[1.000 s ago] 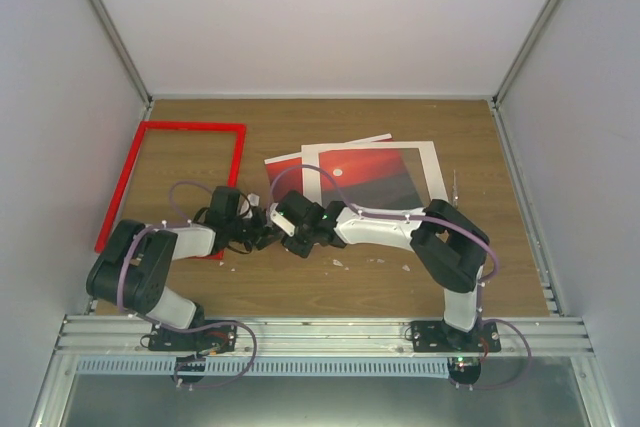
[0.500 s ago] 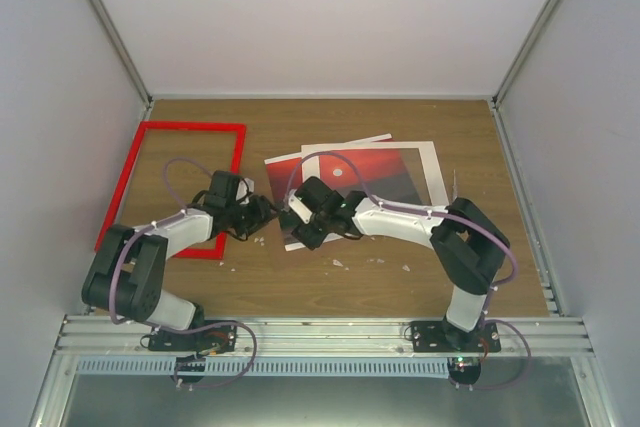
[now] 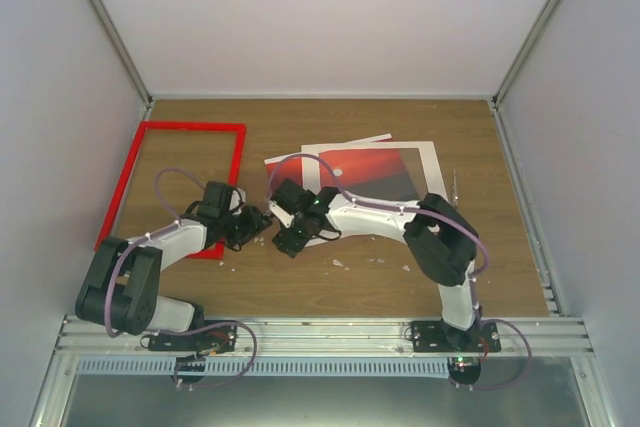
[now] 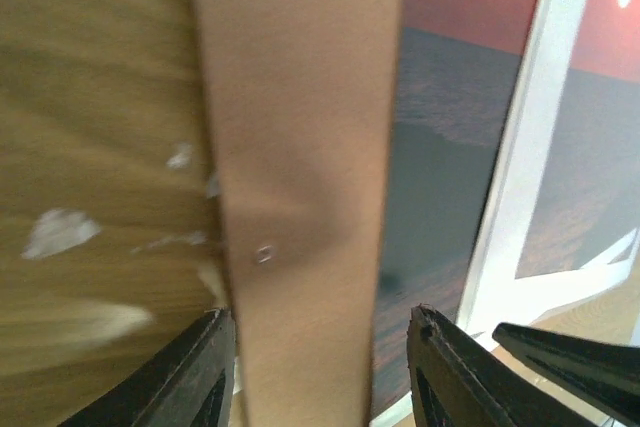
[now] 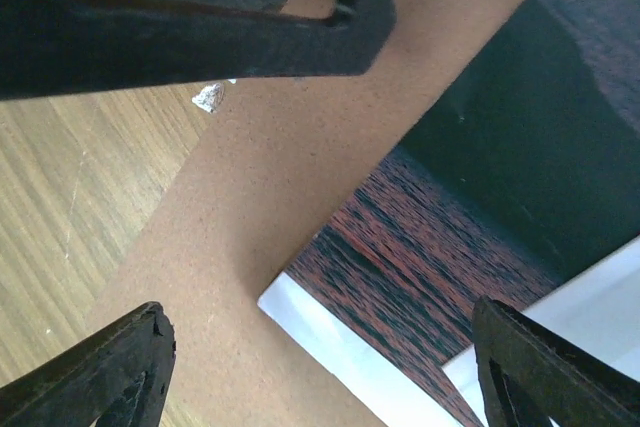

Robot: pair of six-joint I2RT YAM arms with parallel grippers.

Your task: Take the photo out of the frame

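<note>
The photo's white-edged corner lies flat on the backing board. I should use my right gripper to pinch its white edge [image 5: 338, 347] until the photo buckles up, before peeling it away.
The red frame [image 3: 190, 128] lies flat at the left with bare table showing through it; its near right corner is under my left arm. The sunset photo [image 3: 365, 169] lies at the centre under a white mat [image 3: 432, 169], on a brown backing board [image 5: 270, 177]. The photo's [image 5: 450, 237] white-edged corner rests on the board between my right gripper's [image 5: 320, 347] wide-open jaws. My left gripper [image 4: 325, 347] stands open astride a strip of the board [image 4: 300, 147], the photo [image 4: 440, 147] beside its right finger. Both grippers, left [image 3: 262, 221] and right [image 3: 283, 237], meet at the photo's near left corner.
Small white scraps [image 3: 340, 263] dot the wooden table near the grippers. White walls close in the back and both sides. My right gripper's finger [image 4: 580, 367] shows at the lower right of the left wrist view.
My right gripper's jaws have opened wide and it has shifted a little toward the near left. My left arm has swung slightly; its jaws are closing.
</note>
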